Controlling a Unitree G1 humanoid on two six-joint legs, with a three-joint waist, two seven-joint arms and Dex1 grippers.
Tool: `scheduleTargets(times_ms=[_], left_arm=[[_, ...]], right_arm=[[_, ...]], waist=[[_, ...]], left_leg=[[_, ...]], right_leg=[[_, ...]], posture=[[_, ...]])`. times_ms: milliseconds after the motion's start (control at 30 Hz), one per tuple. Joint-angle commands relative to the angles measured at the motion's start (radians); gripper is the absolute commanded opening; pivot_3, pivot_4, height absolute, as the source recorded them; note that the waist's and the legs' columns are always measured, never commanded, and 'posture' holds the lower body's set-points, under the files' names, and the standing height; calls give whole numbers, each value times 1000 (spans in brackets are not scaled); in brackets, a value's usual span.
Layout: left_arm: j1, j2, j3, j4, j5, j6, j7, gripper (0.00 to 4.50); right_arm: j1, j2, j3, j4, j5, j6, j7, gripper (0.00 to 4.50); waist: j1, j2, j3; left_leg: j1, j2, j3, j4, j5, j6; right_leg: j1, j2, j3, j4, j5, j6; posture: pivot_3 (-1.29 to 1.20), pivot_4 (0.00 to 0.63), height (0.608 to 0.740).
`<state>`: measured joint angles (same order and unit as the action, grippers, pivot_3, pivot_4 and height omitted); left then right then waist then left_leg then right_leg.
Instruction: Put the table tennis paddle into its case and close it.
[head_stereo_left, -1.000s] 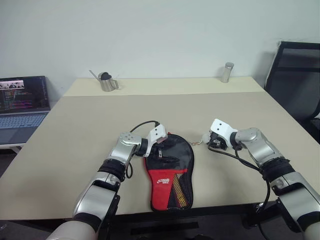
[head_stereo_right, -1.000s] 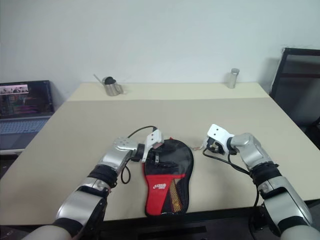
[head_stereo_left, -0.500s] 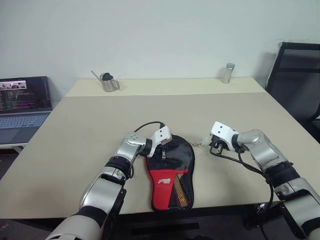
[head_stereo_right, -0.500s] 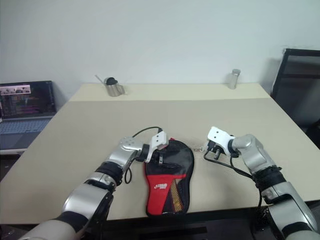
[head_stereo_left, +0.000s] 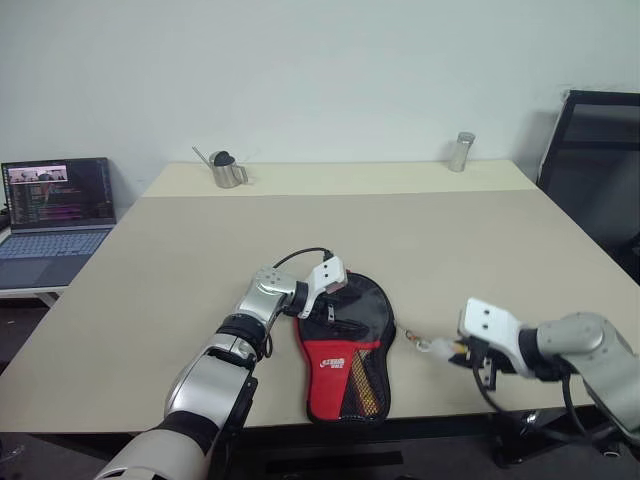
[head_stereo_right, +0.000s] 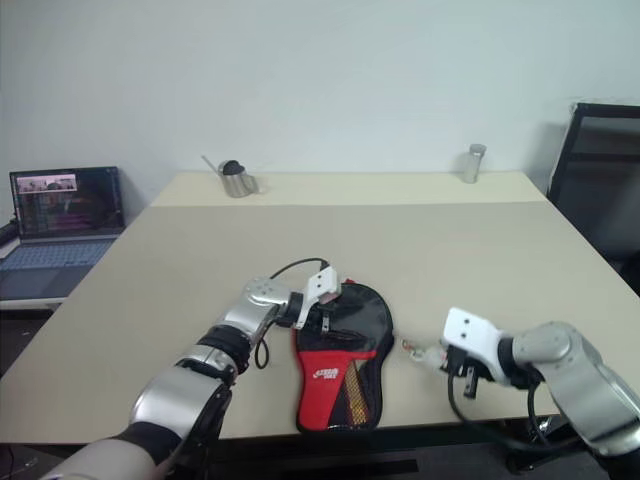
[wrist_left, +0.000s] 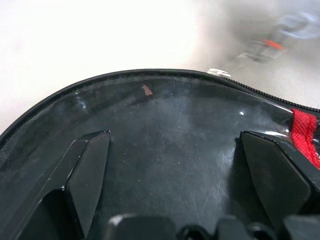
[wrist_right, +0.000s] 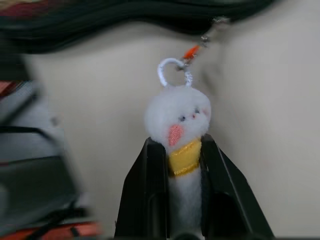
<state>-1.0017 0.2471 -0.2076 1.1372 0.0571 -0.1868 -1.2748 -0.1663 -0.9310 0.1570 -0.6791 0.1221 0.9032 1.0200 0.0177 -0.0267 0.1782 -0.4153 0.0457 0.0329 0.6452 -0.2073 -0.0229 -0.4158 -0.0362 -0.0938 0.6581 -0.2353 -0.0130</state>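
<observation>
I should use my right gripper to set the white plush charm free at the table's front edge (head_stereo_left: 387, 430), beside the red narrow end of the case.
The case (head_stereo_left: 350, 340) lies flat on the table, black round end away from me, red narrow end with a white logo near the front edge. My left gripper (head_stereo_left: 334, 292) rests open on the round end, its fingers (wrist_left: 85, 175) spread on the black fabric. To the right of the case, my right gripper (head_stereo_left: 458, 352) is shut on a small white plush charm (wrist_right: 180, 117). A cord links the charm to the zipper pull (wrist_right: 217, 22) at the case's rim. The table tennis paddle is hidden.
A small metal pitcher (head_stereo_left: 228, 170) and a metal cylinder (head_stereo_left: 459, 151) stand at the table's far edge. An open laptop (head_stereo_left: 55, 205) sits on a side table to the left. A black chair (head_stereo_left: 595, 160) stands at the right.
My right gripper has drawn back toward the table's near edge, taking the white charm along the case's right rim. The left gripper stays on the case. The camera view shifted slightly.
</observation>
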Motion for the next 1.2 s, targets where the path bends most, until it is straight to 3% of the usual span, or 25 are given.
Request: scheduleTargets(times_ms=[33,300,533,733,900,933,1033,1200], left_arm=[[35,-17,-62,66,79,10,2,4500],[20,-35,-56,81,90,13,14,4500],[8,-51,-56,94,103,9,15,4500],[1,-62,-53,97,106,7,18,4500],[5,-59,-49,93,105,3,18,4500],[6,-58,-48,92,104,3,18,4500],[8,-58,-46,89,102,2,18,4500],[9,-60,-44,88,100,0,20,4500]], right_arm=[[73,-42,19,-159,37,43,-15,313],[224,-104,-5,-352,146,117,-23,312],[352,-190,-50,-368,323,20,-51,312],[308,-194,0,-368,385,7,-175,312],[231,-182,-31,-368,468,78,-210,312],[221,-184,-44,-368,498,83,-205,1031],[201,-189,-73,-368,584,97,-220,1929],[178,-192,-114,-368,702,103,-284,3785]], waist=[[2,0,0],[7,-2,-5],[7,-7,-10],[7,-7,-10],[7,-8,-10],[7,-8,-10],[7,-8,-10],[7,-8,-10]], left_leg=[[0,0,0,0,0,0],[0,0,-5,-1,-2,-1],[1,0,-5,0,-4,0],[1,1,-5,0,-4,0],[1,1,-6,0,-4,0],[1,1,-6,0,-4,0],[1,1,-6,-1,-4,0],[1,1,-6,0,-4,0]], right_leg=[[0,0,0,0,0,0],[7,-1,-6,-11,0,0],[9,-2,-5,-13,0,0],[10,-3,-5,-14,0,0],[10,-3,-6,-14,0,0],[10,-3,-6,-14,0,0],[10,-3,-6,-14,0,0],[10,-3,-6,-14,0,0]], posture=[[0,150,740],[0,150,740],[0,150,740],[0,150,740],[0,150,740],[0,150,740],[0,150,740],[0,150,740]])
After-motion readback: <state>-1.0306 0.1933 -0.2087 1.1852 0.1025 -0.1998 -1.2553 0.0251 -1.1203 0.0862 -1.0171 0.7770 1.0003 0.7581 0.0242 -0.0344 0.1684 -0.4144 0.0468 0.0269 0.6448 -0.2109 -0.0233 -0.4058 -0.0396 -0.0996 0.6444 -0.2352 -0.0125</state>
